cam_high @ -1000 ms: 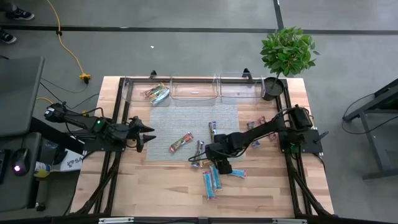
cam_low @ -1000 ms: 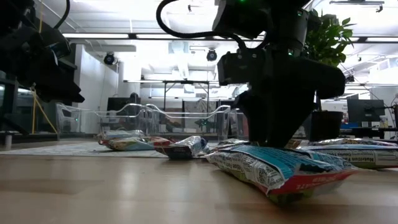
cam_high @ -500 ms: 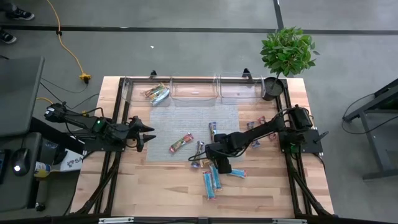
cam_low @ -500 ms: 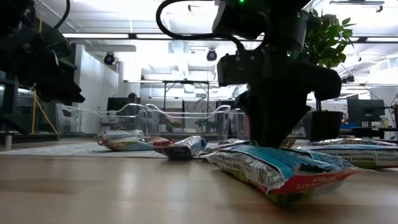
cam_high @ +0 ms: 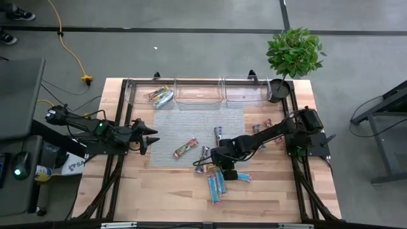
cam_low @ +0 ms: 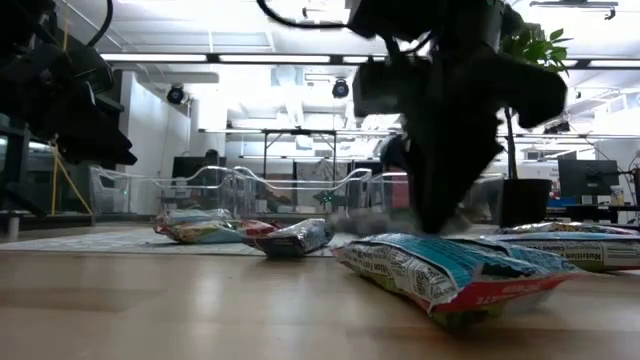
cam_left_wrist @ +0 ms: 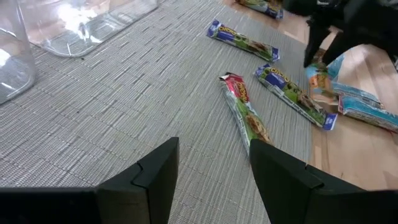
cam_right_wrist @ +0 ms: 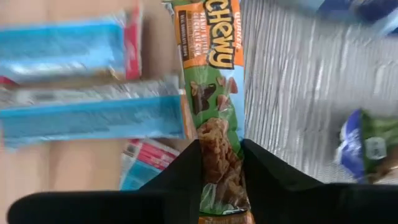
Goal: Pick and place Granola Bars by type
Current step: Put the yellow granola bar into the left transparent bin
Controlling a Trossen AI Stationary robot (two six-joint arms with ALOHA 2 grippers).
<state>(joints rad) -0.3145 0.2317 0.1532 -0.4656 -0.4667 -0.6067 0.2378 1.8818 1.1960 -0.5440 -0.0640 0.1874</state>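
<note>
The green Chewy bar will leave my right gripper in the clear bin (cam_high: 161,97) beside the bars there.
My right gripper (cam_right_wrist: 219,168) is shut on a green and orange Chewy granola bar (cam_right_wrist: 214,74) at the mat's near right corner (cam_high: 215,163). Light blue bars (cam_high: 216,184) lie on the wood just beside it, and dark purple bars (cam_high: 217,133) lie on the grey mat (cam_high: 191,124). Another tan-green bar (cam_left_wrist: 245,112) rests flat mid-mat. My left gripper (cam_left_wrist: 214,180) hovers open over the mat's left edge (cam_high: 149,137) with nothing between its fingers. My right gripper pinches the green bar between its two fingers, on its two long edges (cam_right_wrist: 217,146) near one end. The fingers lie across the bar, and the rest of the wrapper reaches out ahead of them. I cannot tell whether the bar is clear of the table.
Three clear bins (cam_high: 197,92) line the table's far edge; the left one (cam_high: 159,95) holds bars. More bars (cam_high: 262,135) lie on the wood at the right. A potted plant (cam_high: 292,54) stands at the far right corner.
My right gripper has shut on the green bar; its fingers stood wide apart a second ago. It has then risen a little, as the low view shows.
</note>
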